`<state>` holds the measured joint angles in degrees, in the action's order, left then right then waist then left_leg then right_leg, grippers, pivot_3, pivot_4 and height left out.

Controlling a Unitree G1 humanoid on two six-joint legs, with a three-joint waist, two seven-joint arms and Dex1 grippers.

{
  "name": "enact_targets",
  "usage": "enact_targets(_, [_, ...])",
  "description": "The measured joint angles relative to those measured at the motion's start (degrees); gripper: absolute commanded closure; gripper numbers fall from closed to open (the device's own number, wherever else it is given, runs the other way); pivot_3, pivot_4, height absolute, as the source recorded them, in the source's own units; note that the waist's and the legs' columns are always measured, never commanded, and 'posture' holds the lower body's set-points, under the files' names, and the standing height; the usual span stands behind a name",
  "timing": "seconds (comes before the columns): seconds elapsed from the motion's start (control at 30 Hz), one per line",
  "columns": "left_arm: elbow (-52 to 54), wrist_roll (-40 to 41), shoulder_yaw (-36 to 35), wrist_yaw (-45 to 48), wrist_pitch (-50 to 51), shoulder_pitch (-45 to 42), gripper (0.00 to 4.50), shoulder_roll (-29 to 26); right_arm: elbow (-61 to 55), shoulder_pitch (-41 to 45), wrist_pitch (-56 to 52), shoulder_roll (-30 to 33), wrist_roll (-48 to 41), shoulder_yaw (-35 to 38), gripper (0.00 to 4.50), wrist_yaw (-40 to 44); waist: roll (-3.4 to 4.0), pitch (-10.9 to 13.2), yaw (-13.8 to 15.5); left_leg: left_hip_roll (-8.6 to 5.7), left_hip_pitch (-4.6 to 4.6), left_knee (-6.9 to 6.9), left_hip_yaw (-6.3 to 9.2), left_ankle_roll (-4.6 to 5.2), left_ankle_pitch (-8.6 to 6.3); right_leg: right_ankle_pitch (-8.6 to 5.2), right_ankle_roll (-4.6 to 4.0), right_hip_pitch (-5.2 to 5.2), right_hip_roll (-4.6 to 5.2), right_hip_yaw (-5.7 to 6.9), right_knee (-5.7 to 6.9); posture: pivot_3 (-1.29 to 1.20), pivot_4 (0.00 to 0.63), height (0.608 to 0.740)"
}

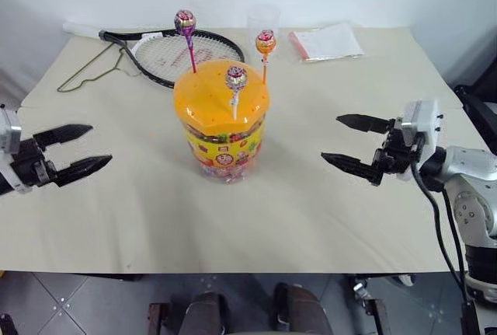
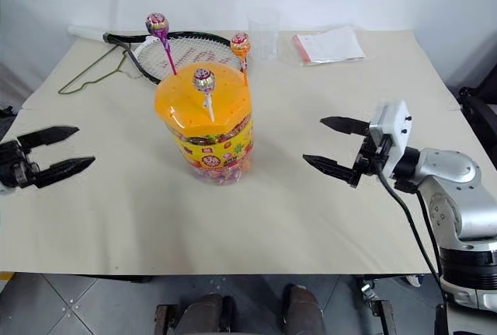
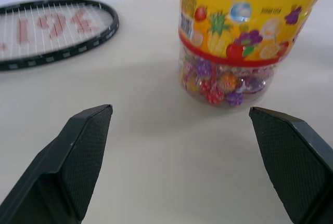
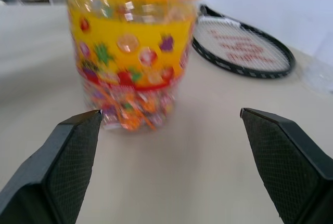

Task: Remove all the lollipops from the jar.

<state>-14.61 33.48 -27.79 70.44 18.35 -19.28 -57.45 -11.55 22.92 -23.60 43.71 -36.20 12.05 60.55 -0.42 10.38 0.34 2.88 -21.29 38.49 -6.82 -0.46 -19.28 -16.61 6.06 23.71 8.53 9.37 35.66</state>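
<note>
My left gripper is going to close on the magenta stick (image 1: 191, 53) of the purple-pink lollipop nearest the racket, below that lollipop's wrapper.
The jar (image 1: 222, 137), a clear tub with a yellow label and an orange holed lid, stands mid-table. Three lollipops stick upright in its lid: a purple-pink one on a magenta stick (image 1: 185, 22) at the back left, an orange one (image 1: 265, 42) at the back right, and a purple-pink one on a white stick (image 1: 236, 78) at the front. My left gripper (image 1: 84, 148) hovers open far to the jar's left, pointing at it. To the jar's right, my right gripper (image 1: 342, 141) is also open and empty, aimed at the jar (image 4: 132, 52).
A black tennis racket (image 1: 167, 51) lies behind the jar, with a wire hanger (image 1: 93, 67) to its left. A small clear cup (image 1: 263, 20) and a packet of papers (image 1: 326, 42) sit at the table's far edge.
</note>
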Motion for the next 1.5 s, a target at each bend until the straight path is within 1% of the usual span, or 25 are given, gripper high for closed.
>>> enact_targets(0.03, [-1.1,-0.4,1.9,-0.3,0.4,-4.8,0.00,-0.7,-0.5,0.6,-1.2,1.1,-1.4,0.7,0.06,0.4,-0.01,0.0,0.4,0.00,-0.04,0.16,0.01,0.04,-0.03,0.00,0.00,0.00,0.00,0.01,0.07,0.00,0.150,0.740])
enact_targets(0.07, [-1.5,-0.4,2.6,-0.3,0.3,-7.5,0.00,-1.2,-1.0,1.2,-1.6,1.6,-2.1,1.3,0.06,0.6,-0.03,0.0,0.4,0.00,-0.03,0.21,-0.02,0.07,-0.07,0.01,0.01,-0.01,0.00,-0.04,0.08,0.00,0.150,0.740])
enact_targets(0.17, [-4.8,-1.0,6.5,2.1,-1.7,-18.0,0.00,-0.9,-1.8,1.6,-2.8,4.0,-4.2,3.2,0.06,2.2,-0.04,0.0,0.4,-0.01,0.00,0.38,-0.09,0.12,-0.15,0.03,0.04,-0.04,0.00,-0.11,0.13,0.00,0.150,0.740])
enact_targets(0.23, [-8.0,-2.4,10.2,3.5,-2.3,-24.6,0.00,1.3,-1.8,2.0,-4.2,5.2,-5.9,4.2,0.06,2.6,-0.03,0.0,0.6,-0.02,-0.04,0.47,-0.14,0.14,-0.15,0.04,0.06,-0.02,-0.01,-0.12,0.16,0.00,0.150,0.740])
enact_targets(0.3, [-12.0,-3.3,13.3,5.5,-3.6,-30.1,0.00,4.8,-2.3,2.9,-5.5,6.6,-7.9,5.2,0.06,3.0,-0.03,0.0,0.8,-0.02,-0.05,0.55,-0.14,0.14,-0.15,0.04,0.07,-0.03,-0.03,-0.12,0.20,0.00,0.150,0.740])
enact_targets(0.43, [-19.3,-5.7,17.5,9.3,-6.1,-36.3,0.00,8.7,-4.6,3.2,-6.8,8.1,-10.4,7.1,0.06,3.4,-0.11,0.0,0.5,-0.01,-0.06,0.57,-0.14,0.14,-0.15,0.04,0.07,-0.02,-0.05,-0.14,0.19,0.00,0.150,0.740])
enact_targets(0.57, [-24.8,-6.5,18.9,12.0,-7.0,-43.0,0.00,13.8,-7.7,3.0,-7.6,7.4,-12.4,8.2,0.06,1.0,-0.20,0.1,0.4,-0.01,-0.10,0.60,-0.13,0.14,-0.15,0.05,0.10,-0.02,-0.05,-0.14,0.19,0.00,0.150,0.740])
enact_targets(0.73, [-31.8,-8.2,20.3,14.3,-8.6,-49.8,0.00,18.1,-10.5,1.2,-7.7,6.7,-12.9,8.8,0.06,-2.2,-0.27,0.1,0.4,-0.01,-0.12,0.61,-0.12,0.15,-0.16,0.06,0.11,-0.01,-0.05,-0.13,0.18,0.00,0.150,0.740])
enact_targets(0.87, [-36.1,-9.7,21.0,15.4,-9.2,-53.1,0.00,19.4,-11.5,-1.1,-7.7,6.7,-12.9,9.7,0.06,-3.1,-0.29,0.1,0.4,-0.01,-0.13,0.62,-0.12,0.17,-0.17,0.06,0.12,-0.01,-0.05,-0.14,0.17,0.00,0.150,0.740])
enact_targets(0.97, [-38.4,-12.2,22.2,15.2,-11.1,-54.2,0.61,20.3,-12.1,-2.3,-7.6,6.7,-12.9,11.1,0.00,-4.0,-0.30,0.1,0.4,-0.01,-0.13,0.61,-0.11,0.17,-0.17,0.06,0.12,-0.01,-0.05,-0.13,0.17,0.00,0.150,0.740])
enact_targets(1.03, [-39.7,-12.7,22.0,14.7,-11.5,-54.8,1.26,21.2,-13.0,-3.2,-7.6,6.7,-12.9,11.7,0.00,-4.4,-0.32,0.1,0.4,-0.01,-0.13,0.62,-0.10,0.17,-0.17,0.06,0.12,-0.01,-0.05,-0.13,0.17,0.00,0.150,0.740])
enact_targets(1.17, [-40.3,-13.7,22.0,14.1,-12.0,-55.5,2.49,21.2,-14.1,-4.9,-7.1,6.7,-12.7,12.1,0.00,-5.0,-0.36,0.2,0.4,-0.01,-0.13,0.62,-0.10,0.19,-0.18,0.07,0.12,-0.01,-0.04,-0.14,0.17,0.00,0.150,0.740])
enact_targets(1.37, [-40.3,-13.5,21.2,15.1,-12.8,-56.1,4.34,21.5,-14.1,-5.1,-5.4,6.7,-12.2,12.1,0.00,-6.0,-0.37,0.2,0.4,-0.01,-0.13,0.62,-0.09,0.19,-0.18,0.07,0.12,-0.01,-0.04,-0.14,0.17,0.00,0.150,0.740])
enact_targets(1.4, [-40.3,-13.4,21.0,15.2,-12.8,-56.2,4.48,21.5,-14.1,-5.1,-5.4,6.7,-12.2,12.1,0.00,-6.1,-0.37,0.2,0.4,-0.01,-0.13,0.63,-0.09,0.19,-0.18,0.07,0.12,-0.01,-0.04,-0.14,0.17,0.00,0.150,0.740])
enact_targets(1.5, [-40.2,-13.5,20.3,14.7,-12.8,-57.1,4.48,21.5,-13.9,-4.6,-5.0,6.6,-12.2,11.9,0.00,-6.2,-0.39,0.2,0.5,-0.01,-0.14,0.66,-0.09,0.20,-0.18,0.07,0.13,-0.01,-0.04,-0.14,0.17,0.00,0.150,0.740])
